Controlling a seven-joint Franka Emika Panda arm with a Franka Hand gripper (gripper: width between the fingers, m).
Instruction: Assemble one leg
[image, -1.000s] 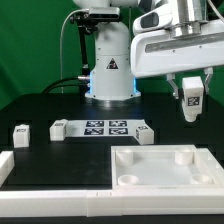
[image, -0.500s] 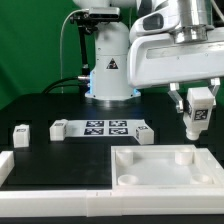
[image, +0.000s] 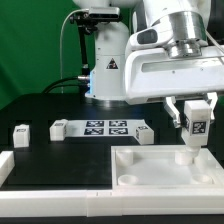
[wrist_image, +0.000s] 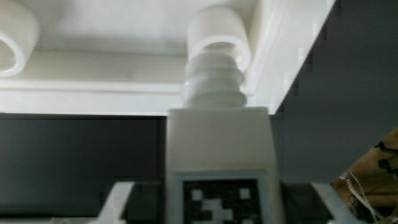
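Note:
My gripper is to let go of the white leg in the tray's corner socket (image: 200, 178) (wrist_image: 217, 28) farthest from the marker board.
My gripper (image: 196, 112) is shut on a white leg (image: 195, 127) with a black-and-white tag on its face. It holds the leg upright over the near right corner socket (image: 184, 155) of the large white tray-like piece (image: 160, 183). In the wrist view the leg (wrist_image: 222, 150) fills the middle between my fingers (wrist_image: 121, 202), and its threaded end points at the socket (wrist_image: 217, 30). Three more legs lie on the black table: one at the exterior view's left (image: 20, 132), one left of the marker board (image: 58, 128), one right of it (image: 144, 132).
The marker board (image: 102, 127) lies in the middle of the table. The robot base (image: 108, 70) stands behind it. A white L-shaped border piece (image: 30, 180) runs along the front left of the table.
My gripper has carried the leg down and slightly toward the camera. The leg now hangs just above the tray's near right socket.

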